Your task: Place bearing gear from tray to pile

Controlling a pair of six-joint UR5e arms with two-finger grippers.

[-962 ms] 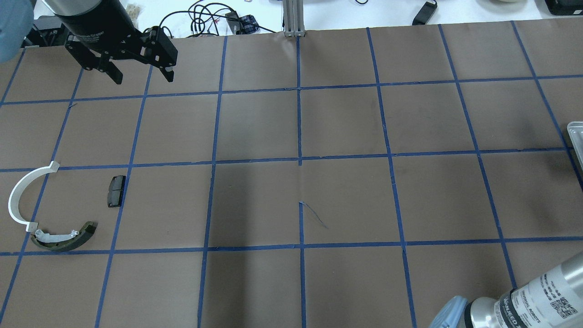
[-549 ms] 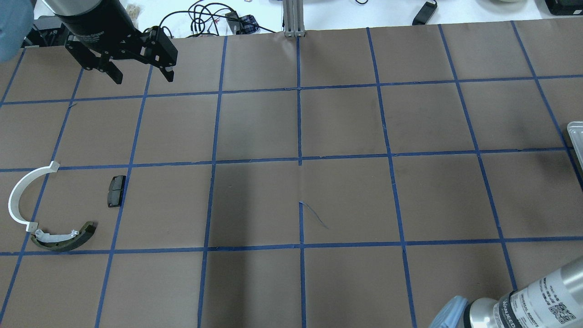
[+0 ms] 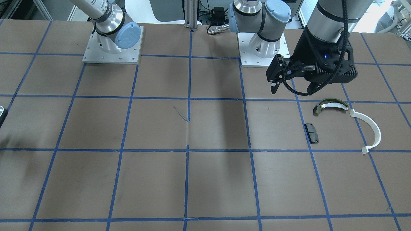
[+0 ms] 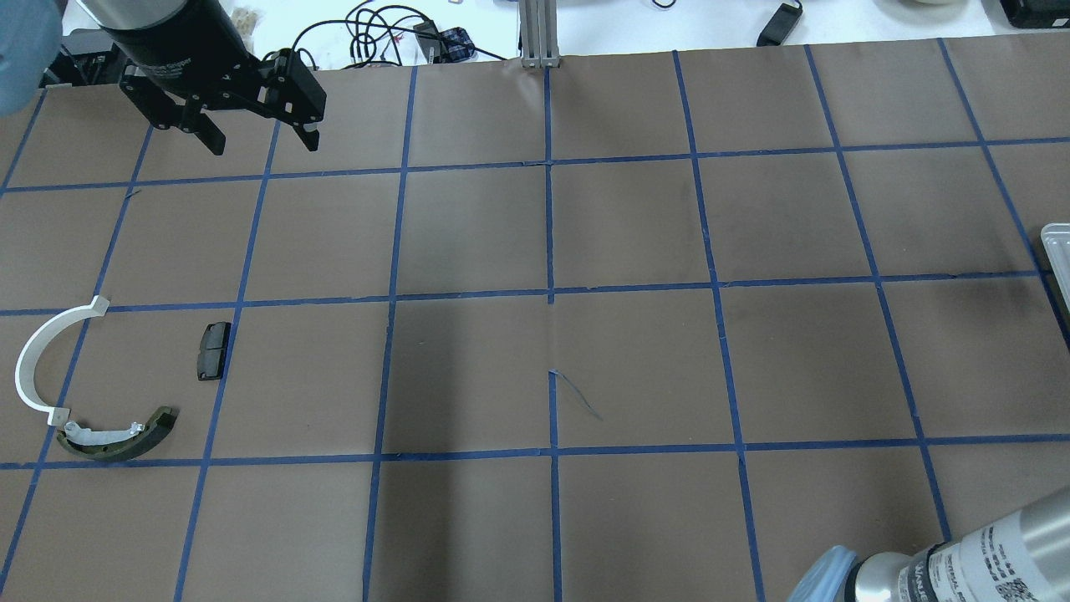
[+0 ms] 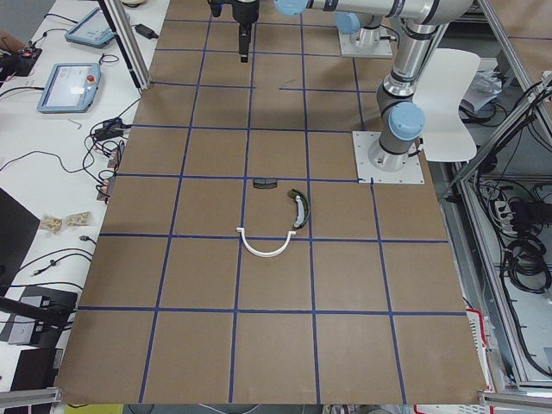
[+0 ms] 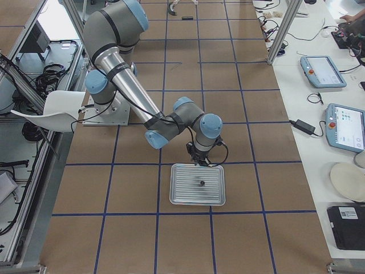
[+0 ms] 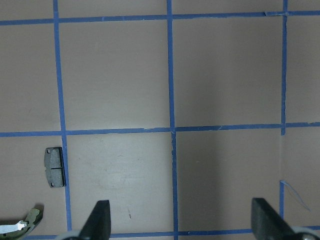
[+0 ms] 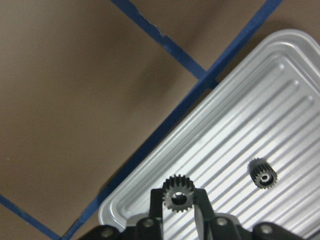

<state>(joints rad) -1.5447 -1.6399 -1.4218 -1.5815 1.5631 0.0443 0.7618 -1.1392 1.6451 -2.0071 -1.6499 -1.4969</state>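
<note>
The robot's right gripper needs to let go of the bearing gear, now over a corner of the ribbed tray, beside the gap in the middle blue tape line [image 3: 204,135], toward the black pad.
In the right wrist view my right gripper [image 8: 178,200] is shut on a small black toothed bearing gear [image 8: 178,192], held over a corner of the ribbed silver tray [image 8: 280,90]. A second small gear [image 8: 262,174] lies on the tray. The exterior right view shows this gripper [image 6: 197,162] above the tray's [image 6: 182,197] edge. The pile lies at the table's left: an olive-green shoe [image 4: 117,436], a white half-ring [image 4: 38,364] and a black pad [image 4: 213,350]. My left gripper [image 4: 263,144] is open and empty, high above the table beyond the pile.
Brown table paper with a blue tape grid. Only the tray's edge [image 4: 1057,251] shows at the overhead view's right. Cables and an aluminium post [image 4: 539,33] stand at the far edge. Both arm bases [image 3: 112,48] sit on the robot's side.
My right arm's forearm has slid slightly lower at the overhead view's bottom right corner. The left arm and the pile have not moved.
</note>
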